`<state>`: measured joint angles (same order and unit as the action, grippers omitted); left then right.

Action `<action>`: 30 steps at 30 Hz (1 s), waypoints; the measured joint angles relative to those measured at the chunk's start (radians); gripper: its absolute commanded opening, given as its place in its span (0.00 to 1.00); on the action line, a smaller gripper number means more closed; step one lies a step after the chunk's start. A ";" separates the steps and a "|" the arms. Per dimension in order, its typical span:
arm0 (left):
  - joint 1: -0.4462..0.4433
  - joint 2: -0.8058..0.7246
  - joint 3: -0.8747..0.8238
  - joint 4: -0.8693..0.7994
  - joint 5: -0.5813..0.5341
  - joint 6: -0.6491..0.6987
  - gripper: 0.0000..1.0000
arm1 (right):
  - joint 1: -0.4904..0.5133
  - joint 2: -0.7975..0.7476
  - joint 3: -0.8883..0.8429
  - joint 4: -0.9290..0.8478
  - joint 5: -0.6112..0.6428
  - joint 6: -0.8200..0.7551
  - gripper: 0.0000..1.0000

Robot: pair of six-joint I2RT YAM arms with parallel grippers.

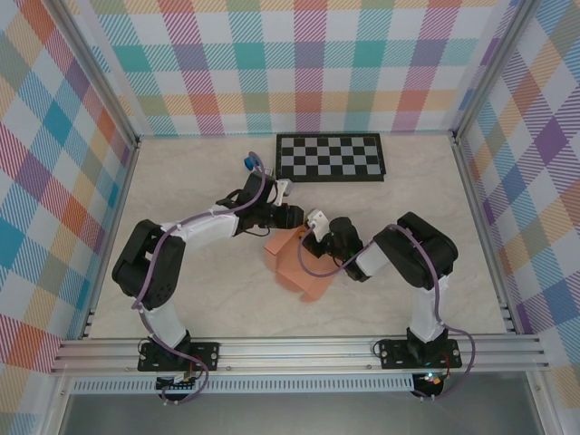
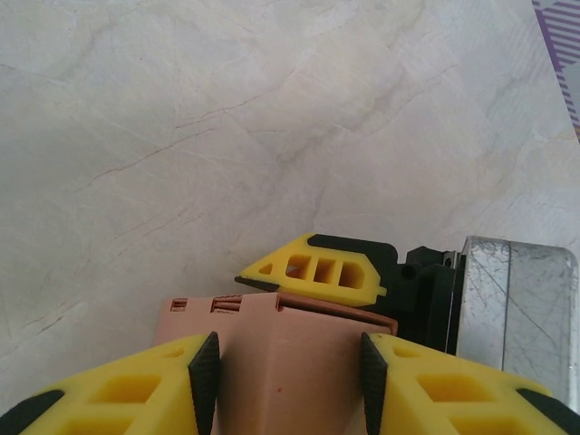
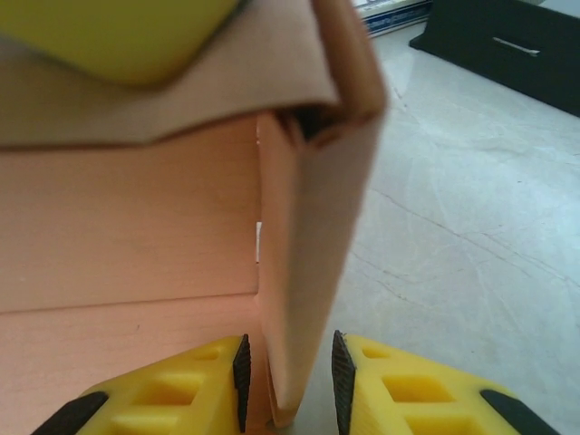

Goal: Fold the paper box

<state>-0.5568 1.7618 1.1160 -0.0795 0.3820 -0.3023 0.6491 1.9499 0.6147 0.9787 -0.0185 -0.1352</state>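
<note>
Both grippers crowd the far end of the crooked paper box, so the robot's right gripper should back off while the left gripper turns the box by its raised side (image 1: 284,246).
The paper box (image 1: 297,269) is a salmon-orange cardboard piece, partly folded up, lying mid-table between the two arms. My left gripper (image 1: 295,227) comes at it from the far side. In the left wrist view its jaws (image 2: 288,367) press on both sides of a raised panel of the box (image 2: 290,381). My right gripper (image 1: 312,243) reaches in from the right. In the right wrist view it (image 3: 288,376) straddles an upright side wall (image 3: 304,272) closely, one pad inside the box and one outside. The right gripper's outer finger (image 2: 317,267) shows beyond the box's far edge.
A black-and-white chessboard (image 1: 331,156) lies at the back of the table. A small blue object (image 1: 246,163) sits to its left. Plaid walls and metal rails close in the marble-look table (image 1: 199,299). A black arm base plate (image 3: 507,41) lies near the right.
</note>
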 measured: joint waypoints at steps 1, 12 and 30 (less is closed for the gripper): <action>0.003 0.002 0.001 0.000 0.004 -0.001 0.44 | 0.004 0.000 0.001 0.000 0.015 0.000 0.32; 0.031 0.034 0.029 0.003 0.029 -0.012 0.44 | 0.034 0.016 0.050 -0.038 0.148 0.037 0.09; 0.030 0.062 0.068 -0.023 0.046 -0.012 0.44 | 0.040 -0.046 -0.018 -0.022 0.123 0.042 0.36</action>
<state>-0.5270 1.8240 1.1839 -0.1020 0.4278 -0.3141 0.6888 1.9038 0.5968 0.9569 0.1047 -0.0933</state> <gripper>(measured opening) 0.440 0.344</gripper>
